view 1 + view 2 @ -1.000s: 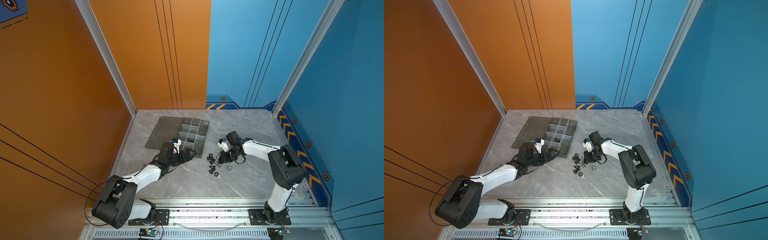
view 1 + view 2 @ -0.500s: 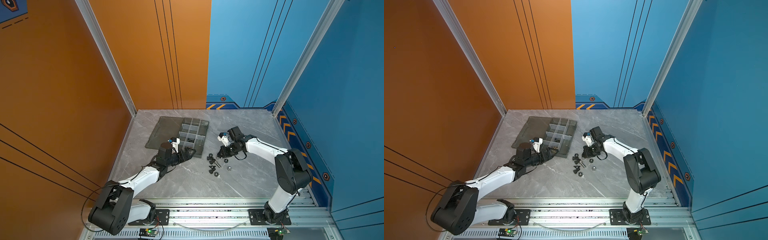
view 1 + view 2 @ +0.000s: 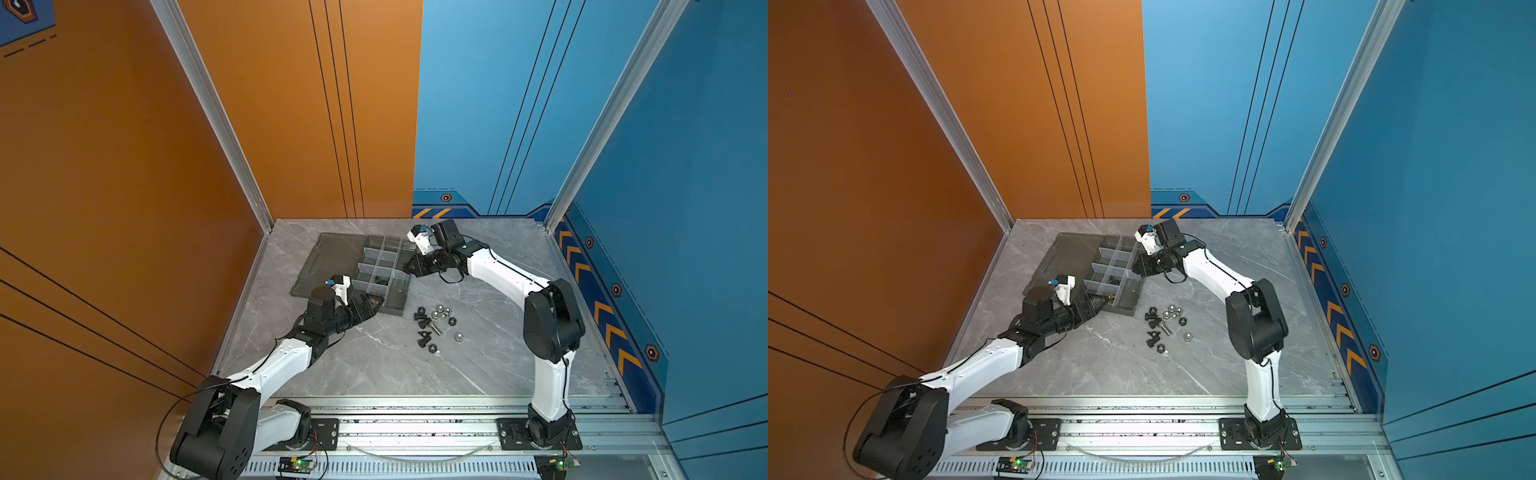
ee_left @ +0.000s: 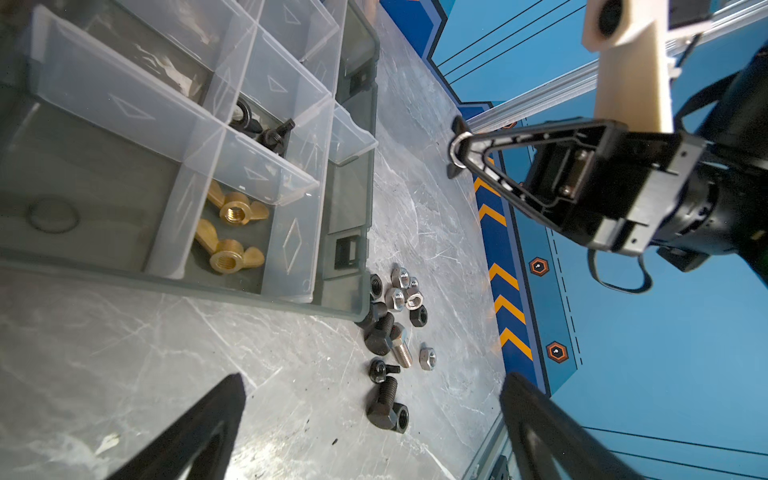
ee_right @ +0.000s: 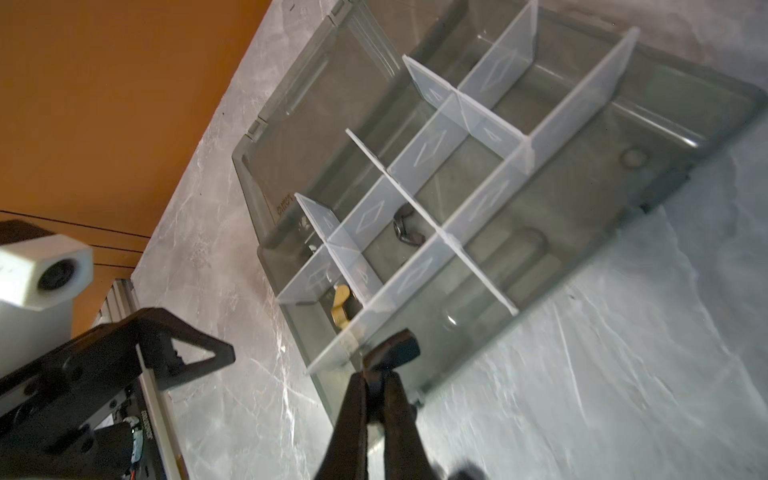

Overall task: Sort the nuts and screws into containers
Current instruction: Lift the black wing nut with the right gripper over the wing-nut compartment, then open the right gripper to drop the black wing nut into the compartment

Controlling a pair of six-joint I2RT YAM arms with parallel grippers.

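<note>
Next, I release the black winged nut from my right gripper in the tray cell with the black pieces point(image 3: 381, 280) point(image 5: 400, 240).
The loose screws and nuts point(image 3: 436, 326) point(image 3: 1165, 326) lie in a small pile on the grey table, right of the tray's near corner. In the left wrist view the pile point(image 4: 395, 324) shows black screws, one silver screw point(image 4: 402, 351) and silver nuts point(image 4: 401, 291). The dark grey tray point(image 3: 397, 297) point(image 3: 1125, 305) is split into cells by clear dividers. One cell has two brass winged nuts point(image 4: 232, 232), another has black pieces point(image 4: 266, 133). My right gripper point(image 3: 409, 268) point(image 5: 376, 374) is shut on a small black wing nut point(image 5: 392, 351) at the tray's right edge. My left gripper point(image 3: 374, 305) point(image 4: 372, 382) stands open and empty by the tray's near end.
The tray's flat grey lid point(image 3: 328, 257) lies open on its left side. Orange wall stands to the left, blue wall point(image 3: 623, 291) to the right. An aluminium rail point(image 3: 415, 428) with both arm bases runs along the front edge.
My right gripper has risen from the pile and moved back and left to the tray's right edge, carrying the black wing nut. The left gripper has drawn back slightly to the left, away from the tray.
</note>
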